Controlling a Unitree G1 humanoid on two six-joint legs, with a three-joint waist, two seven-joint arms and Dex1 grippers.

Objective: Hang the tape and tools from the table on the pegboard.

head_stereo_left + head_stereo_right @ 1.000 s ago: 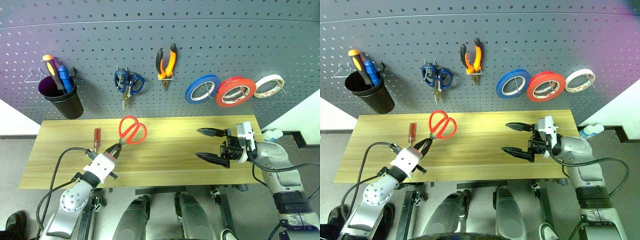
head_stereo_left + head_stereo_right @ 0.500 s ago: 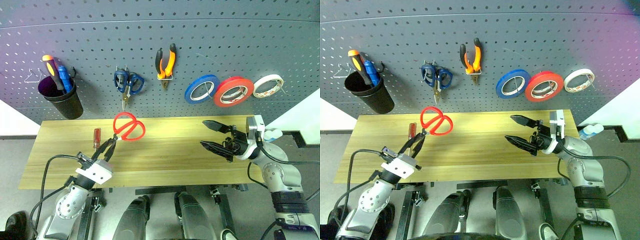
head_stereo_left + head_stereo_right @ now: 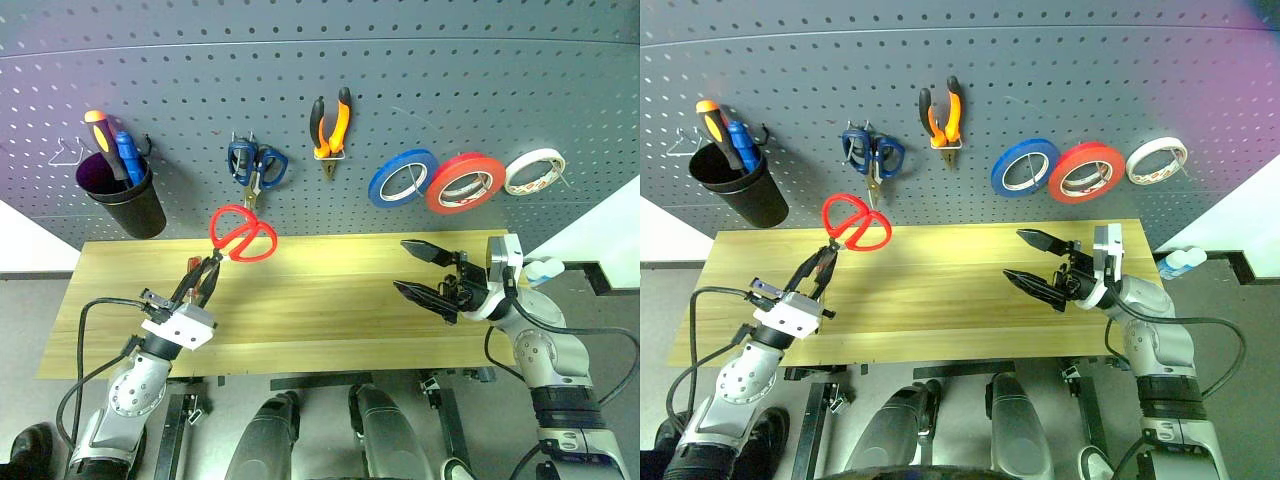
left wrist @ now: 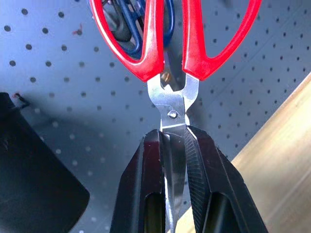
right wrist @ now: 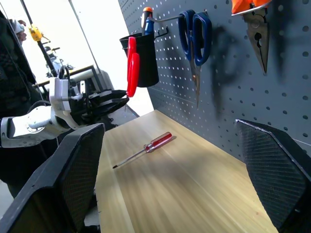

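Note:
Next, I let go of the red-handled scissors with my left gripper on the pegboard, hanging in front of the blue-handled scissors (image 3: 253,187) (image 4: 166,76).
My left gripper (image 3: 211,263) is shut on the steel blades of the red-handled scissors (image 3: 243,234), holding them handles-up above the table's (image 3: 330,305) left part, just in front of the pegboard (image 3: 450,80). The left wrist view shows the fingers (image 4: 148,184) clamping the blades below the pivot. The red-handled screwdriver (image 5: 155,142) lies on the table under that hand. On the pegboard hang the orange-and-black pliers (image 3: 333,125) and the wide red tape (image 3: 465,183). My right gripper (image 3: 402,265) stands open and empty over the table's right part, pointing left.
Blue-handled scissors (image 3: 257,165) hang just above the held scissors. A black cup (image 3: 125,195) with two screwdrivers hangs at the far left. A blue tape roll (image 3: 403,177) and a pale roll (image 3: 536,171) flank the red tape.
My left gripper has carried the red scissors up and to the left, off the table toward the pegboard, tilting them more upright. The right gripper has turned a little in place.

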